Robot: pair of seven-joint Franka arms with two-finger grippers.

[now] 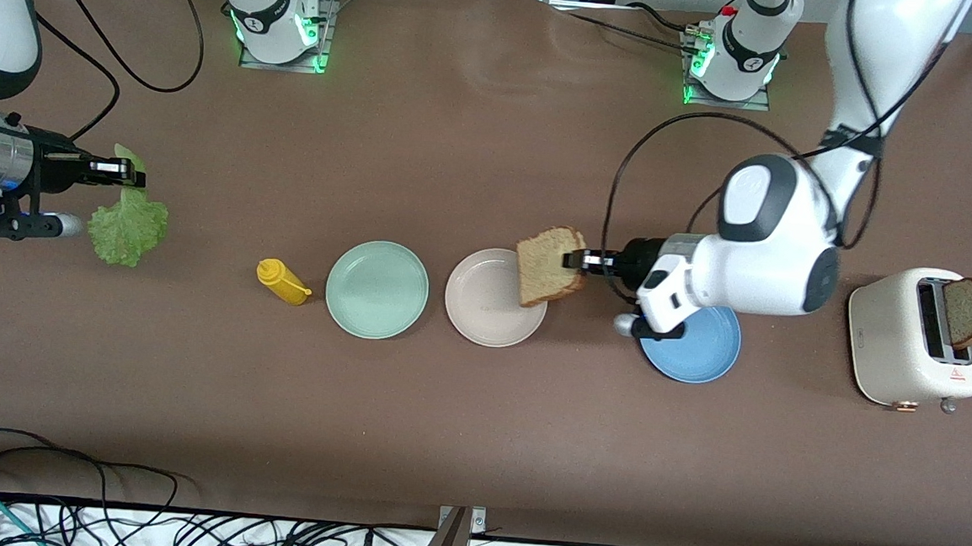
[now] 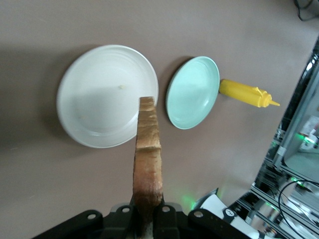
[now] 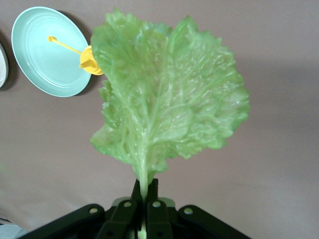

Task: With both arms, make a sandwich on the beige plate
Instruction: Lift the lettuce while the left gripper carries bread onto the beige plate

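Observation:
The robot's left gripper should lay the bread slice down flat on the middle of the beige plate point(image 1: 505, 301) point(image 2: 109, 103). It is now held over the plate's rim.
My left gripper point(image 1: 575, 260) is shut on a tan bread slice point(image 1: 547, 267) with dark crust, held on edge over the rim of the beige plate point(image 1: 484, 311). In the left wrist view the bread slice point(image 2: 148, 159) rises from my left gripper point(image 2: 148, 211) with the beige plate point(image 2: 99, 99) below it. My right gripper point(image 1: 125, 170) is shut on the stem of a ruffled green lettuce leaf point(image 1: 128, 226), hanging in the air at the right arm's end of the table. The lettuce leaf point(image 3: 167, 99) fills the right wrist view above my right gripper point(image 3: 144, 191).
A mint-green plate point(image 1: 377, 289) lies beside the beige plate, with a yellow mustard bottle point(image 1: 283, 282) beside it toward the right arm's end. A blue plate point(image 1: 701, 349) lies under the left arm. A cream toaster point(image 1: 912, 341) holds another bread slice point(image 1: 969, 311).

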